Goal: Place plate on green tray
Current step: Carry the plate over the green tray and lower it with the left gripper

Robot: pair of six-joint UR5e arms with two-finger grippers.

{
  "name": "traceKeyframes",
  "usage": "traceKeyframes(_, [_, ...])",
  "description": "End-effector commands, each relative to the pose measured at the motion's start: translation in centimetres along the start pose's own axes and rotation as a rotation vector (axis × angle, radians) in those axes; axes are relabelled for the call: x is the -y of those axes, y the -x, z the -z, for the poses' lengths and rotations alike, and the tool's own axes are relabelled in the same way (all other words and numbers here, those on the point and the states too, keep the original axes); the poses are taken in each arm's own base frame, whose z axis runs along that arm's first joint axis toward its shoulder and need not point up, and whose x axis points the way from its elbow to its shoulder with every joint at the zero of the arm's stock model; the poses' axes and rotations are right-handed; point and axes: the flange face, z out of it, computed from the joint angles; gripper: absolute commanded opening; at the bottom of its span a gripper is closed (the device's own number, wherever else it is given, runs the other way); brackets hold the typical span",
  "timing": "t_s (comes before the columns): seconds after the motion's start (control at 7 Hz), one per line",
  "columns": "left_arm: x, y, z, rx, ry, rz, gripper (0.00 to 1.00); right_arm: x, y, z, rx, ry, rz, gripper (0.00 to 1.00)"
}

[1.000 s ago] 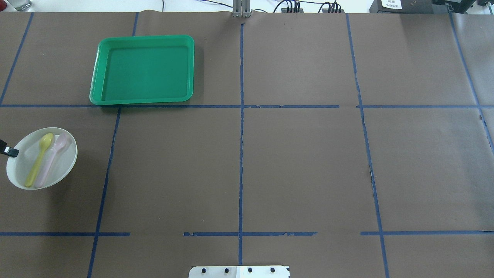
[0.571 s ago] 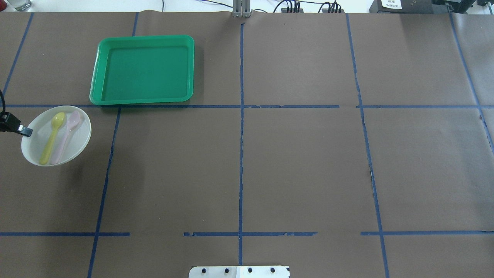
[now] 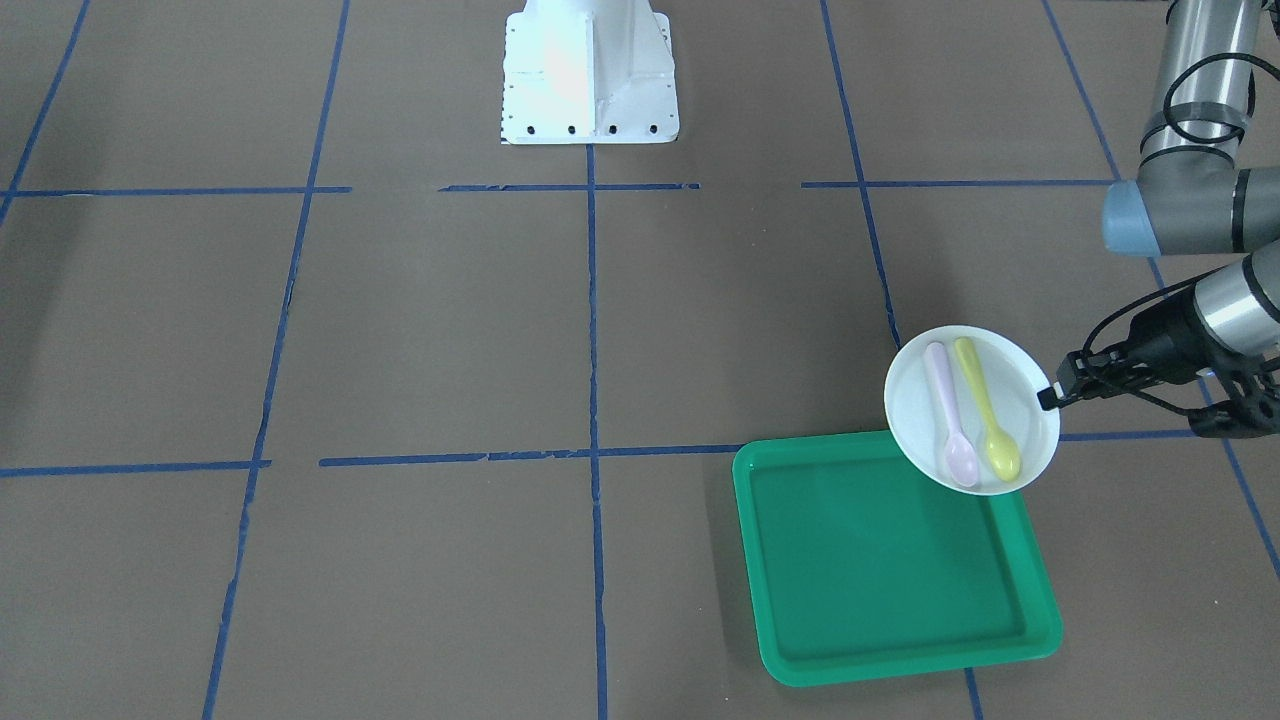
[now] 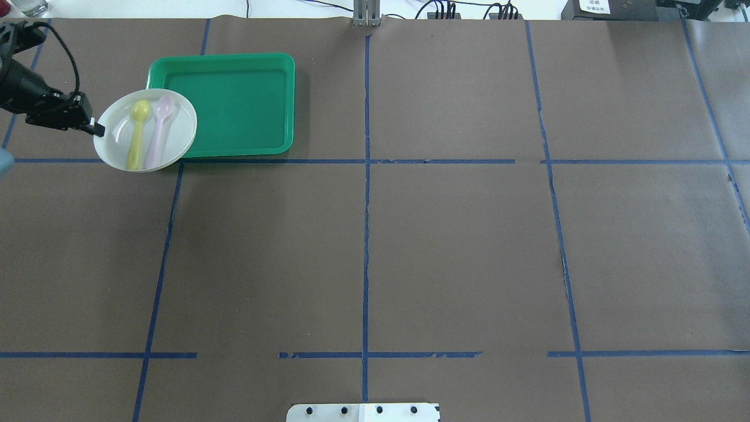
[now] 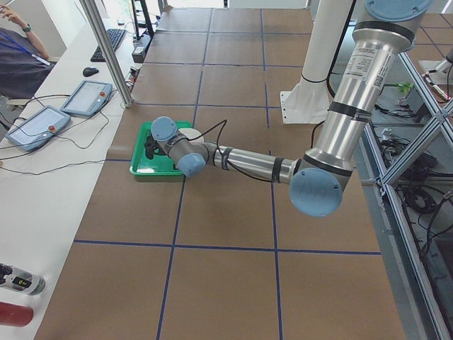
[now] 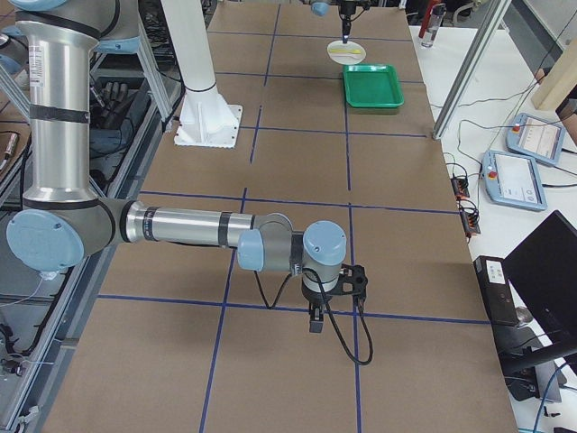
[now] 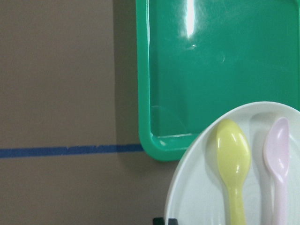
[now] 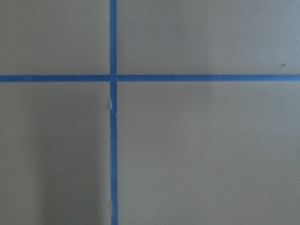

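Note:
Next, my left gripper sets the white plate and its spoons, now held over the tray's corner, down in the middle of the green tray (image 3: 889,538) (image 7: 222,79).
The green tray (image 4: 240,105) lies on the brown table at the far left; it also shows in the front view (image 3: 880,560) and the left wrist view (image 7: 225,56). A white plate (image 4: 179,126) carries a yellow spoon (image 4: 136,132) and a pink spoon (image 4: 158,129). My left gripper (image 4: 96,129) is shut on the plate's left rim and holds it above the table, overlapping the tray's near left corner (image 3: 910,400). My right gripper (image 6: 315,323) shows only in the exterior right view, low over bare table; I cannot tell whether it is open or shut.
Blue tape lines (image 4: 366,205) divide the brown table cover. The robot's white base plate (image 4: 363,412) sits at the near edge. Cables and a metal post (image 4: 366,14) line the far edge. A glass (image 4: 26,7) stands at the far left corner.
My left gripper has carried the plate with both spoons away from the robot and to the right, from the near left square to the tray's near left corner.

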Motion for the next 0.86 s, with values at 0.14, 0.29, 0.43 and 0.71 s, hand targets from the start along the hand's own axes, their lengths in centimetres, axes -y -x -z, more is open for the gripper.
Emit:
traceKeyframes(0.14, [4.1,-3.3,-3.6,0.043,-0.046,0.101,0.0,0.0,0.0,0.0,0.0,0.001,-0.001,1.0])
traceKeyframes(0.29, [3.9,-2.7,-5.1,0.012,-0.061,0.151,0.0,0.0,0.0,0.0,0.0,0.0,0.0,1.0])
traceKeyframes(0.43, [4.1,-2.4,-7.1,-0.004,-0.112,0.21,0.0,0.0,0.0,0.0,0.0,0.0,0.0,1.0])
traceKeyframes(0.71, [3.7,-2.8,-9.4,-0.015,-0.128,0.258,0.0,0.0,0.0,0.0,0.0,0.0,0.0,1.0])
